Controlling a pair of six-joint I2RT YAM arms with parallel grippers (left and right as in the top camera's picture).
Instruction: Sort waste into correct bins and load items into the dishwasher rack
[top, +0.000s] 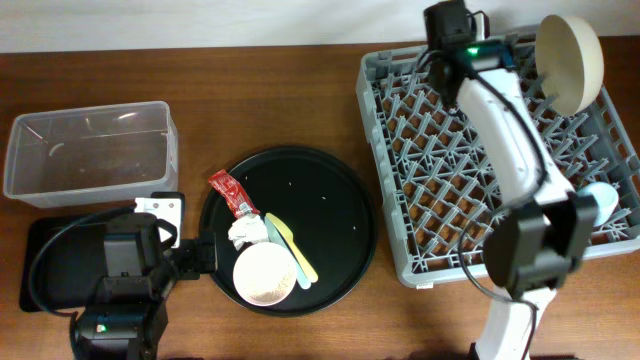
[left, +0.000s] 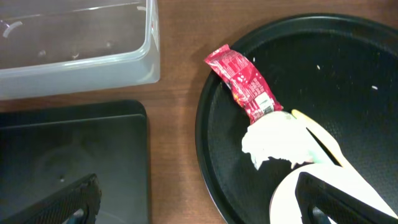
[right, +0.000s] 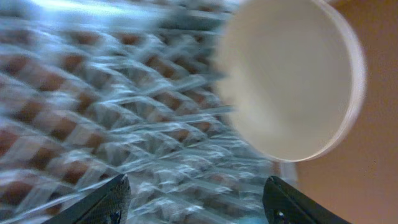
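Note:
The robot's left gripper needs to next grab the rim of the small pinkish-white bowl (top: 237, 266) (left: 278, 193), on the side that is nearest the shallow black tray.
The red sauce packet (top: 229, 192) (left: 242, 84) lies on the left rim of the round black tray (top: 340, 215). The white tissue wad (top: 243, 232) (left: 277, 140) is just below it. The yellow utensil (top: 293, 250) and the small pinkish-white bowl (top: 265, 275) lie beside the wad. A few rice grains (top: 325, 196) dot the tray. My left gripper (top: 186, 252) (left: 199, 205) is open and empty, with one finger over the shallow black tray (left: 68, 155) and one over the bowl. My right gripper (top: 487, 50) (right: 196, 202) is open and empty over the grey rack (top: 400, 180). The cream plate-bowl (top: 570, 62) (right: 289, 74) stands in the rack's back right corner.
The clear tub (top: 90, 150) (left: 74, 43) stands at the back left, behind the shallow black tray (top: 50, 240). A pale cup (top: 603, 200) sits at the rack's right edge. My right arm (top: 510, 130) stretches across the rack. The right wrist view is blurred.

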